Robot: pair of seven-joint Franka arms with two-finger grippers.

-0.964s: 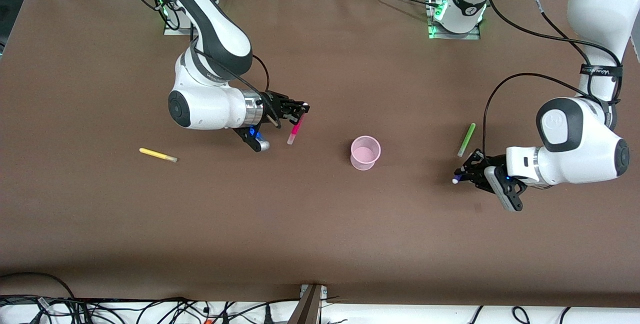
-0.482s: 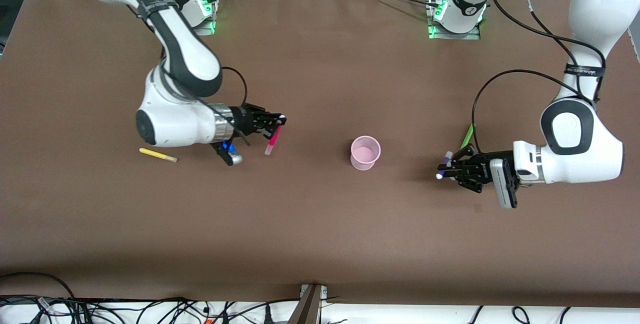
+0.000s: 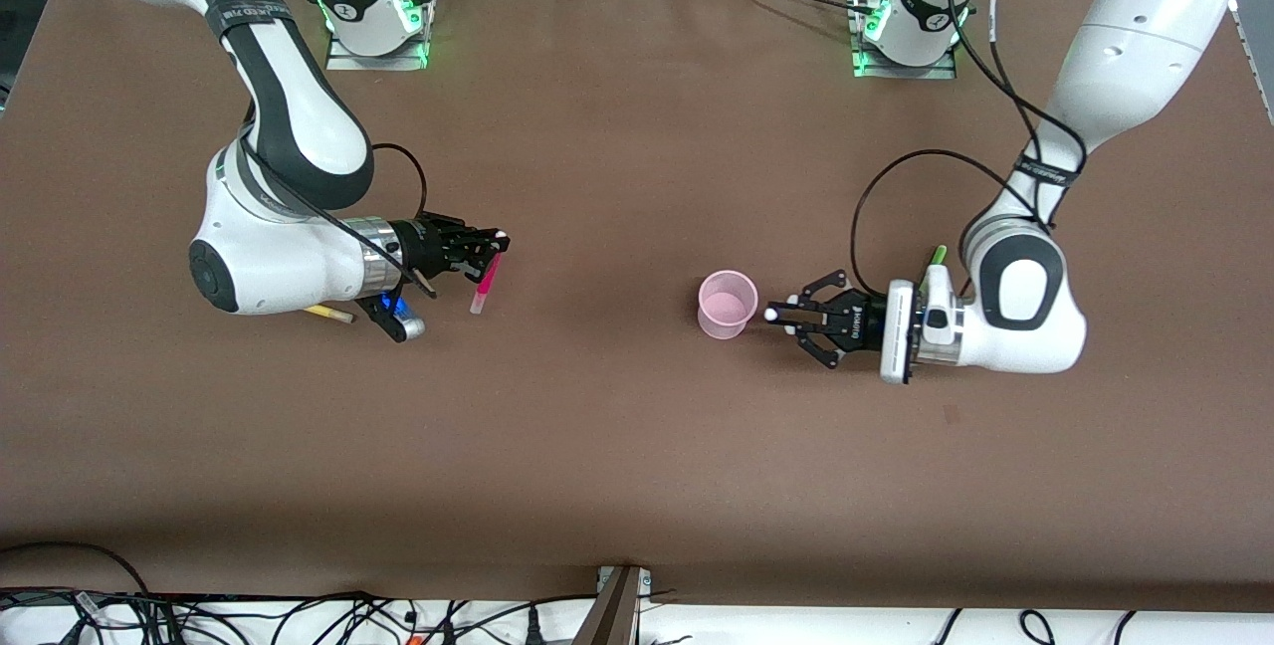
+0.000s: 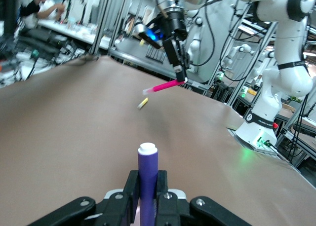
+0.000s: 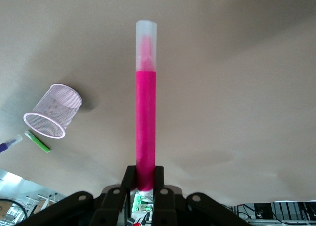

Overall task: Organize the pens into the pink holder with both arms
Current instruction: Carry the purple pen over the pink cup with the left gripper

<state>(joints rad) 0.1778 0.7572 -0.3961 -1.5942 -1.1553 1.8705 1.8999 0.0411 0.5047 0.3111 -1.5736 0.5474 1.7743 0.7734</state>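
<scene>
Next, my left gripper lets go of the dark purple pen inside the pink holder [image 3: 719, 298], where it will lean on the rim that faces my right gripper.
The pink holder [image 3: 728, 304] [image 5: 52, 117] stands upright mid-table. My left gripper [image 3: 781, 315] [image 4: 147, 186] is shut on the dark purple pen [image 4: 147, 179], whose white tip [image 3: 769, 315] almost meets the holder's rim at the side toward the left arm's end. My right gripper [image 3: 495, 247] [image 5: 145, 179] is shut on the magenta pen [image 3: 485, 285] [image 5: 145, 112], which hangs tilted over bare table toward the right arm's end. The yellow pen [image 3: 328, 313] [image 4: 142, 103] lies partly under the right arm. The light green pen [image 3: 936, 255] [image 5: 37, 141] lies mostly hidden by the left wrist.
The brown table [image 3: 637, 446] stretches wide nearer the front camera. Arm bases with green lights [image 3: 376, 23] [image 3: 901, 28] stand along the edge farthest from the camera. Cables [image 3: 299, 615] run past the nearest edge.
The left arm swung in from its end of the table, bringing the purple pen up to the holder. The right arm drew back toward its own end with the magenta pen, covering one end of the yellow pen.
</scene>
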